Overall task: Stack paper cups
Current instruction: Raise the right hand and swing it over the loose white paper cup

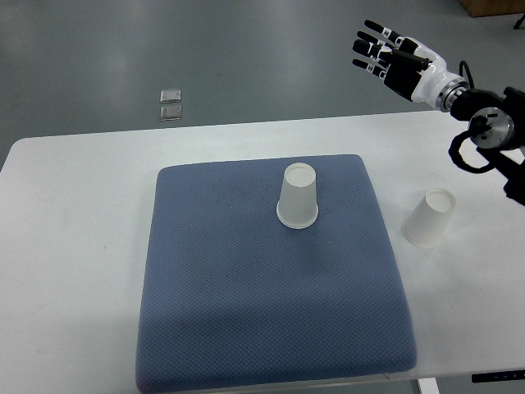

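Note:
The robot's right gripper needs to next go to the white paper cup beside the blue-grey mat and close around that cup's upper end point(439, 203).
A white paper cup point(298, 195) stands upside down on the blue-grey mat point(262, 312), near its far middle. A second white paper cup point(430, 217) stands upside down on the white table, just right of the mat. My right hand point(385, 51) is raised beyond the table's far right corner, fingers spread and empty, well above and behind both cups. Its arm comes in from the right edge. The left arm does not show.
The white table point(74, 246) carries the mat in its middle. Two small square floor fittings point(171, 104) lie on the grey floor beyond the table's far edge.

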Tool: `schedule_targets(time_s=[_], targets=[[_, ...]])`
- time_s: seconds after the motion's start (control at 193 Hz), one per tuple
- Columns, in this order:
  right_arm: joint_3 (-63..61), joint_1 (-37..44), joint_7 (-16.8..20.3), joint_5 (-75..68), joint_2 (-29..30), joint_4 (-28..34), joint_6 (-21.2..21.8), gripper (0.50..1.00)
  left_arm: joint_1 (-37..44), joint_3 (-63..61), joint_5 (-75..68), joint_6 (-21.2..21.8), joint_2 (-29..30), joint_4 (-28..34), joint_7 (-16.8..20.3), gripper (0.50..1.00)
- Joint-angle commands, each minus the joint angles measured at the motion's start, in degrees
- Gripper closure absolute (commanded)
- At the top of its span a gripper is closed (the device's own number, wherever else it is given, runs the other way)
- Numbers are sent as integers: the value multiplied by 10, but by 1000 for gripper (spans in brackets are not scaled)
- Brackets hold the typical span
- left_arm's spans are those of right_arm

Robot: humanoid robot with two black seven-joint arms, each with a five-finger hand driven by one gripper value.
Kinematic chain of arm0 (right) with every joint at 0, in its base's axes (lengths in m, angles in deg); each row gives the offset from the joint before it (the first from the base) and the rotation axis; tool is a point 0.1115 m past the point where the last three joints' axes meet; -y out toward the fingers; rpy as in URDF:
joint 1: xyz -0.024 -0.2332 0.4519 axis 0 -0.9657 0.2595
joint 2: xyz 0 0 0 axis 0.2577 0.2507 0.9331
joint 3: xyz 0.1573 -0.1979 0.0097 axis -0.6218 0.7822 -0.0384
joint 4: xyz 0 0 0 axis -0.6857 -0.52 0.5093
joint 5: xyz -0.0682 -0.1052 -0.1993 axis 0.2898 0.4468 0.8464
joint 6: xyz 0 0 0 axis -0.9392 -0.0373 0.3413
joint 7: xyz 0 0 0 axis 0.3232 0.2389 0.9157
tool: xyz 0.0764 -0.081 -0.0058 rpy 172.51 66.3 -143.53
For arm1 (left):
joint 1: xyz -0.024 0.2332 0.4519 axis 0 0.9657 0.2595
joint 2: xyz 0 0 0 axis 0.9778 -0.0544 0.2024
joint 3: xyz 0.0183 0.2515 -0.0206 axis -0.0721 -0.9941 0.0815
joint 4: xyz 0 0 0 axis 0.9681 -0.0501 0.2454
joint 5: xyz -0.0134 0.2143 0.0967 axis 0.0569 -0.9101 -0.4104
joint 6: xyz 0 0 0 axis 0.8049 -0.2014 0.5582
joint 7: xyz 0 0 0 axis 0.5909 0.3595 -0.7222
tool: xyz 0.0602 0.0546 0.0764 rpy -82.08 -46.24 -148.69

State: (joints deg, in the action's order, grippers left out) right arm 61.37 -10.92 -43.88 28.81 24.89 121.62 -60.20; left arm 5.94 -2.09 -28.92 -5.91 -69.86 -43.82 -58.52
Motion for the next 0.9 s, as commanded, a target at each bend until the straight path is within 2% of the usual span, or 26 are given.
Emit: schedule_targets(time_s=[0.0, 0.067, 0.119, 0.124, 0.176, 0.347, 0.513, 0.704, 0.792, 0.896], targets=[[150, 94, 27, 11, -45, 34, 22, 579, 0, 0, 1, 0, 0, -5, 1, 500], [245, 157, 33, 25, -62, 56, 36, 579, 0, 1, 1, -1, 0, -6, 1, 500], [245, 158, 33, 25, -62, 56, 36, 579, 0, 1, 1, -1, 0, -6, 1, 500], [323, 211, 34, 59, -66, 70, 44, 579, 0, 1, 1, 0, 0, -7, 3, 500], [399, 261, 37, 103, -67, 88, 52, 579, 0, 1, 1, 0, 0, -12, 5, 500], [547, 393, 43, 191, -66, 171, 89, 576, 3, 0, 1, 0, 0, -15, 7, 500], [696, 544, 120, 208, -54, 270, 179, 576, 3, 0, 1, 0, 0, -32, 8, 500], [784, 656, 130, 275, -30, 350, 179, 576, 3, 0, 1, 0, 0, -44, 9, 500], [821, 697, 163, 299, -25, 385, 179, 576, 3, -1, 0, 0, 0, -44, 8, 500], [829, 724, 168, 297, -33, 398, 179, 576, 3, -1, 1, -1, 0, -43, 8, 500]])
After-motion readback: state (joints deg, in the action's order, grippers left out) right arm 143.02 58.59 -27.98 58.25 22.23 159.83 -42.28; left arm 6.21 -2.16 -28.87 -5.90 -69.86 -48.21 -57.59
